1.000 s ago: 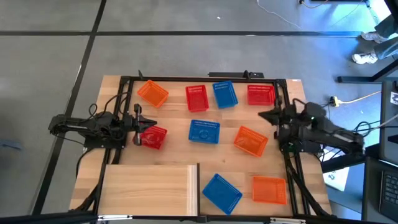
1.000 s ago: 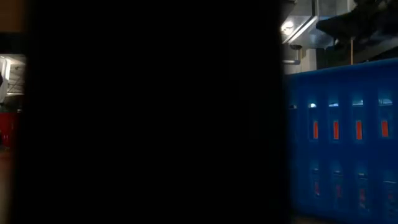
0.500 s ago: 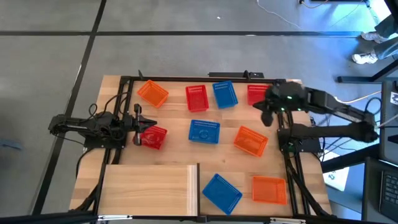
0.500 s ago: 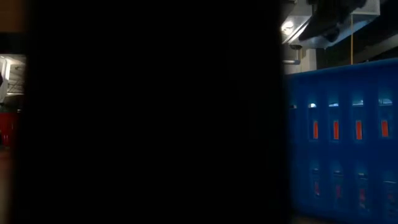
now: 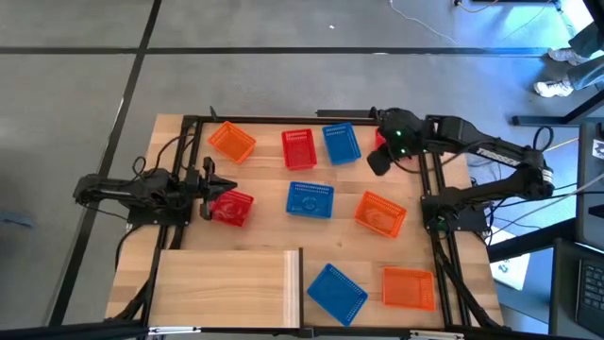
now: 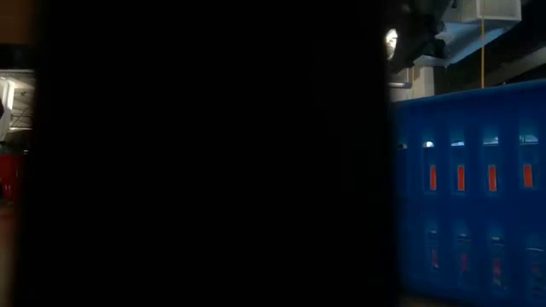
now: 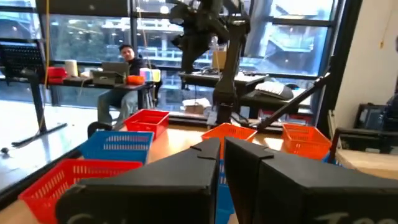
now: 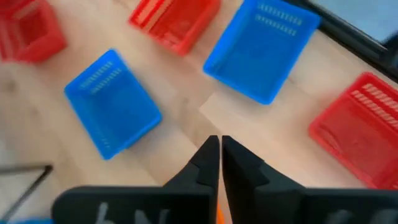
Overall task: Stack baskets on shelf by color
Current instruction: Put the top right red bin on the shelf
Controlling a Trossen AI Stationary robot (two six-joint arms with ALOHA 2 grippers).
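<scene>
I should close my right gripper on the edge [image 5: 377, 140] [image 8: 337, 101] facing the far blue basket, on the far red basket nearest my right arm.
Several baskets lie bottom-down on the plank table: an orange basket [image 5: 231, 142], a red one [image 5: 298, 148], a blue one [image 5: 341, 143] and a red one [image 5: 397, 140] along the far side. A red one [image 5: 233, 207], a blue one [image 5: 310, 199] and an orange one [image 5: 380, 212] lie in the middle. A blue one [image 5: 336, 291] and an orange one [image 5: 409, 287] lie near. The pale shelf [image 5: 226, 283] lies at the near left. My left gripper [image 5: 209, 189] rests shut beside the middle red basket. My right gripper [image 5: 377, 161] hangs shut, tipped down, high above the far right baskets [image 8: 261, 46].
Black frame rails [image 5: 311, 120] run along the table's far, left and right sides. In the low view a dark panel fills most of the picture, with a blue basket wall [image 6: 469, 188] close by. A person [image 7: 127, 59] sits at a desk beyond the table.
My right gripper has risen from its rest at the table's right edge. It has swung toward the far edge and leftward and tipped nose-down over the far right red basket. No basket has moved.
</scene>
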